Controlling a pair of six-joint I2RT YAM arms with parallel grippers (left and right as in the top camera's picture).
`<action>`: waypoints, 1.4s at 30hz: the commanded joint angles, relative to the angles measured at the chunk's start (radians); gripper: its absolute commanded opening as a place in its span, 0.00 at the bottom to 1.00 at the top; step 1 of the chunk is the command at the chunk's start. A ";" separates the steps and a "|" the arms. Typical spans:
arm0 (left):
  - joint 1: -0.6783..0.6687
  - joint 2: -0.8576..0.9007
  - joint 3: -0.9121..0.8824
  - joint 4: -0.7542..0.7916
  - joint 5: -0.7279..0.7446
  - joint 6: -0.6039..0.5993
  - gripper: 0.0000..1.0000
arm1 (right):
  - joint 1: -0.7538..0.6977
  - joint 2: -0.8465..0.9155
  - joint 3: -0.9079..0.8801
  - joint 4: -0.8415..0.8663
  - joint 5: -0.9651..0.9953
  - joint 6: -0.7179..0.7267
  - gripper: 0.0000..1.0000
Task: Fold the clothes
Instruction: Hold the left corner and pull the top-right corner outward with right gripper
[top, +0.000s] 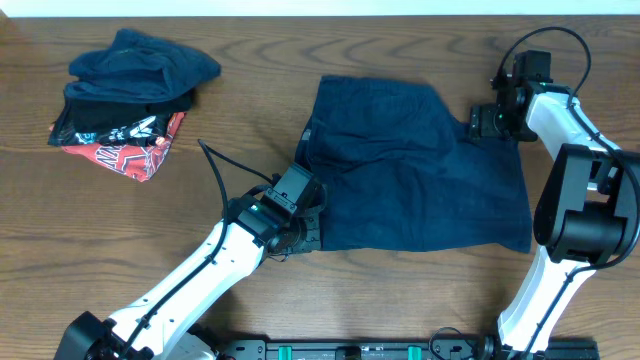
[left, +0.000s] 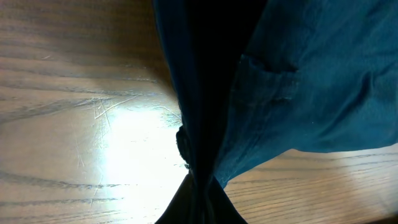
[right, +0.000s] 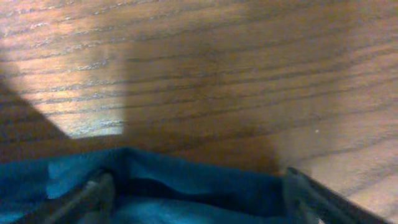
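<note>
The garment's upper edge slopes down toward my right gripper. Next, my right gripper takes the garment's corner (top: 511, 146) and pulls that edge straight before folding.
The clothes (top: 420, 180) are a plain navy garment lying mostly flat on the wooden table, right of centre. My left gripper (top: 303, 228) is at its lower-left corner. In the left wrist view the fabric (left: 311, 81) bunches into a dark pinch at the jaws (left: 202, 186), so this gripper is shut on it. My right gripper (top: 487, 122) is at the garment's upper-right edge. In the right wrist view its fingers stand wide apart (right: 199, 199), with the blue fabric edge (right: 186, 183) lying between them.
A pile of other clothes (top: 130, 95) sits at the far left: a dark blue piece on top of black and red printed ones. Bare wooden table (top: 300, 60) surrounds the garment. The right arm's base (top: 585, 215) stands at the bottom edge of the top view.
</note>
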 joint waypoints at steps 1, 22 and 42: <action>0.005 0.002 0.006 -0.004 -0.013 0.016 0.06 | -0.006 0.007 0.000 -0.002 0.011 0.010 0.69; 0.005 0.002 0.006 -0.004 -0.013 0.016 0.06 | -0.011 -0.090 0.017 -0.012 0.116 0.096 0.01; 0.005 0.002 0.006 -0.007 -0.013 0.016 0.06 | -0.018 -0.121 -0.014 -0.121 0.134 0.103 0.38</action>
